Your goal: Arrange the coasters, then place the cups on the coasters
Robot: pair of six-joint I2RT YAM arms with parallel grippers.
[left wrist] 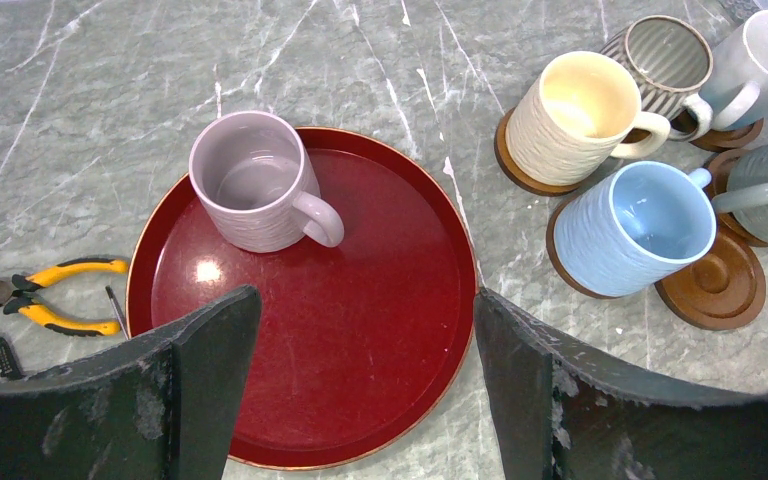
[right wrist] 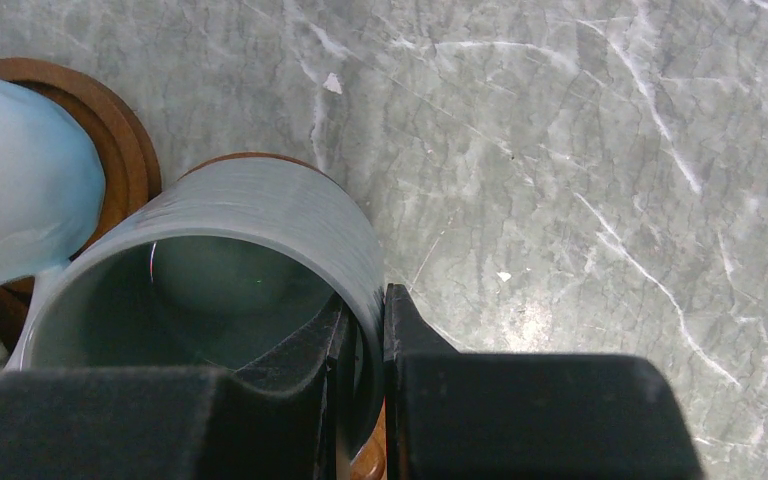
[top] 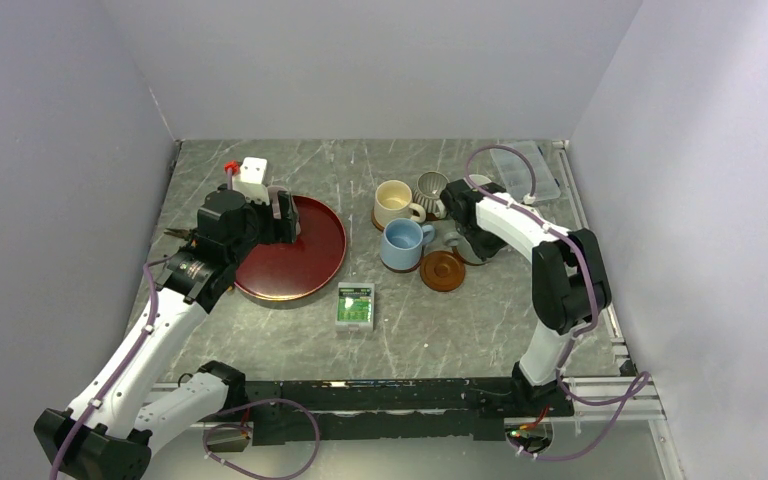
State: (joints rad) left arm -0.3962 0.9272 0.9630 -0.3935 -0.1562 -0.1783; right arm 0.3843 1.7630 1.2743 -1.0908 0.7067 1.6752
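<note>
The robot's right gripper will release the grey-green cup on the coaster (top: 471, 250) (right wrist: 260, 252) between the white cup and the bare coaster.
A mauve-pink cup (left wrist: 255, 180) stands upright at the back left of the dark-red tray (left wrist: 360, 330). My left gripper (left wrist: 363, 300) hangs open over the tray, holding nothing. To the right, the cream cup (left wrist: 575, 115), striped cup (left wrist: 665, 55), white cup (left wrist: 760, 60) and light blue cup (left wrist: 645, 225) each sit on a coaster. One coaster (left wrist: 715, 285) lies bare. My right gripper (right wrist: 365, 320) is shut on the rim of the grey-green cup (right wrist: 260, 230), one finger inside and one outside. That cup is over a coaster (right wrist: 245, 158); I cannot tell whether it rests on it.
Yellow-handled pliers (left wrist: 45, 295) lie left of the tray. A green box (top: 355, 306) sits in front of the tray. At the back is a clear plastic case (top: 525, 170). Grey walls enclose three sides.
</note>
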